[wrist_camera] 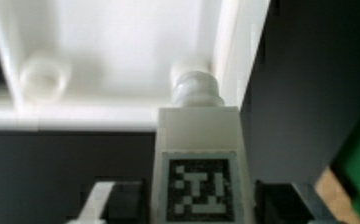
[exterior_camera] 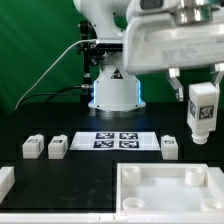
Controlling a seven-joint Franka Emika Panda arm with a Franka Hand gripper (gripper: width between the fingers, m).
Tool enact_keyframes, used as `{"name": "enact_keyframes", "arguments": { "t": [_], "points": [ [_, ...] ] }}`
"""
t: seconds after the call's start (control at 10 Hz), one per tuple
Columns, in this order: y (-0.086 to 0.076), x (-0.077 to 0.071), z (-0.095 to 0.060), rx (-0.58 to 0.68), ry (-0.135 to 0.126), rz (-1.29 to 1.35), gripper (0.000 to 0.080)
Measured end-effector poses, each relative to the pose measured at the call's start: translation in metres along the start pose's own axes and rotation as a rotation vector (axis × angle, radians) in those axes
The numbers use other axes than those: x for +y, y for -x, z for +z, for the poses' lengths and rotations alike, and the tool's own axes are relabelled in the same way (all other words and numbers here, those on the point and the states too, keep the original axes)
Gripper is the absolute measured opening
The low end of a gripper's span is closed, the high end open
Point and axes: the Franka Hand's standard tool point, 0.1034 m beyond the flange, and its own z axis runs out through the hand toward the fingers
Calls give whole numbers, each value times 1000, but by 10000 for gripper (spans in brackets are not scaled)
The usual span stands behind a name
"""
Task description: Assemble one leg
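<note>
The leg held in the air above the white panel will be let go of by my gripper only once it stands upright at the panel's corner socket (exterior_camera: 212,205) (wrist_camera: 191,74), the one farthest from the arm's base.
My gripper (exterior_camera: 201,100) is shut on a leg (exterior_camera: 201,115), a stubby white block with a black-and-white tag, and holds it in the air at the exterior view's right, above the large white square panel (exterior_camera: 170,190). In the wrist view the held leg (wrist_camera: 198,140) stands between my fingers (wrist_camera: 115,200), its round peg end just over the panel's rim (wrist_camera: 88,115) near a recessed corner. Three other legs lie on the black table: two at the exterior view's left (exterior_camera: 33,147) (exterior_camera: 57,148), one to the right of the marker board (exterior_camera: 170,146).
The marker board (exterior_camera: 116,140) lies flat in the middle, in front of the arm's base (exterior_camera: 115,90). A white part (exterior_camera: 5,180) shows at the lower left edge of the exterior view. A green backdrop stands behind.
</note>
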Motion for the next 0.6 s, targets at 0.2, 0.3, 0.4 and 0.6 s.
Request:
{"name": "enact_keyframes", "arguments": {
  "t": [0.2,0.3,0.4,0.6],
  "points": [
    [-16,5,13,358,19,-23,288],
    [8,5,30,196,12,-23,288],
    [-6,5,19,240,15,-25,288],
    [5,5,57,84,5,-8,288]
  ]
}}
